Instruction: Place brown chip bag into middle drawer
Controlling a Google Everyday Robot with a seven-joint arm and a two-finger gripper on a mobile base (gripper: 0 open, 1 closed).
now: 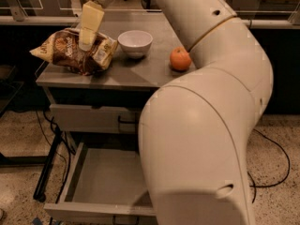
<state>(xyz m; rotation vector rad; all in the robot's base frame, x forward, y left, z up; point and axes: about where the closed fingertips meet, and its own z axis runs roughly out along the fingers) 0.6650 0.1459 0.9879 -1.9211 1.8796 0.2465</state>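
Observation:
The brown chip bag's upper side (89, 49), between its middle and the end beside the white bowl, will be gripped by my gripper.
The brown chip bag (70, 50) lies on its side at the left of the grey counter top (131, 74), its cream-yellow ends pointing left and right. My gripper (86, 43) hangs down from the top of the view, with its cream fingers (90, 25) right over the middle of the bag, tips at or just above the bag's surface. The middle drawer (101, 182) stands pulled open below the counter, its flat grey floor bare. My large cream arm hides the drawer's right side.
A white bowl (135, 42) stands right of the bag, and an orange (180, 59) further right on the counter. A shut upper drawer front (89, 117) with a dark handle sits under the counter. Black cables run along the speckled floor (18, 139) at the left.

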